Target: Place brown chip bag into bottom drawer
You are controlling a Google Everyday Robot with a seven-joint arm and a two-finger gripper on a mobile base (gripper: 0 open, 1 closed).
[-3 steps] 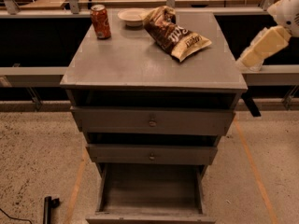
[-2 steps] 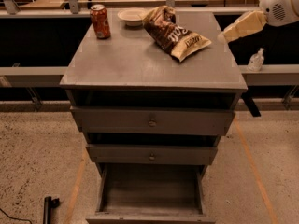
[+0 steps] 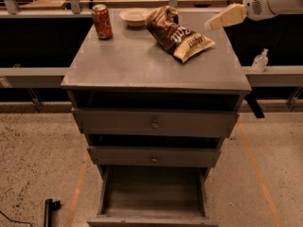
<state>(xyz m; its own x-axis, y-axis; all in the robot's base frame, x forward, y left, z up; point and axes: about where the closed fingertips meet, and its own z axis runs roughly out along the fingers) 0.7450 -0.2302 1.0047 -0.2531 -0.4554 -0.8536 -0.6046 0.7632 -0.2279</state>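
Note:
I close my gripper next on the far edge (image 3: 194, 33) of the brown chip bag, beside the tan end of the bag.
The brown chip bag (image 3: 177, 33) lies on the grey cabinet top (image 3: 142, 65) at the back right, its tan end pointing to the front right. The bottom drawer (image 3: 154, 193) is pulled out below two upper drawers and its grey inside holds nothing. My gripper (image 3: 211, 23) comes in from the upper right on a white arm. Its cream fingers point left and down, just right of the bag's tan end and above the cabinet top. It holds nothing.
A red-orange soda can (image 3: 102, 21) stands at the back left of the top. A small white bowl (image 3: 134, 16) sits left of the bag. A small clear bottle (image 3: 260, 60) stands on the ledge at the right. A dark tool (image 3: 48, 211) lies on the floor at the lower left.
My gripper has moved left and back, from beyond the cabinet's right edge to just beside the chip bag's tan end. The bag, can and drawers have not moved.

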